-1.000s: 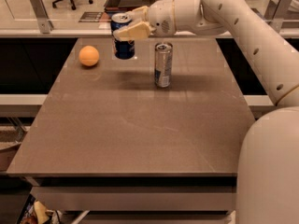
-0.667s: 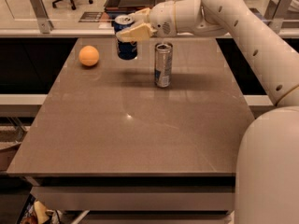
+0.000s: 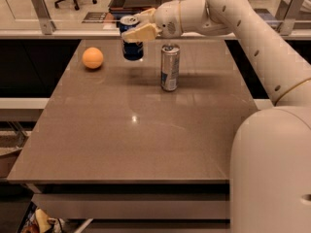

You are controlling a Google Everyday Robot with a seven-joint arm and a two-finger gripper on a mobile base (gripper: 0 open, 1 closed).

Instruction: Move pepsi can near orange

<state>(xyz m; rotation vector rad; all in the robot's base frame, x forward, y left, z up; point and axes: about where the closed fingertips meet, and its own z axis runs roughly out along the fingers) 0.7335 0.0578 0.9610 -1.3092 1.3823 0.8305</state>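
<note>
The pepsi can, now just above the table's far edge, will be put down by my gripper close beside the orange (image 3: 117, 67), on the orange's side facing the slim silver-and-blue can.
The pepsi can (image 3: 131, 46) is dark blue with a silver top. My gripper (image 3: 136, 28) is shut on it and holds it just above the table's far edge. The orange (image 3: 93, 58) sits on the table to the left of the can, about one can-height away. My arm reaches in from the right, over the back of the table.
A taller slim silver-and-blue can (image 3: 169, 67) stands upright on the brown table (image 3: 131, 140), just right of the held can. A glass rail with metal posts (image 3: 41, 11) runs behind the table. My white upper arm (image 3: 272, 174) fills the lower right.
The pepsi can has come down slightly in my gripper and shifted a little. The orange and the slim can have not moved.
</note>
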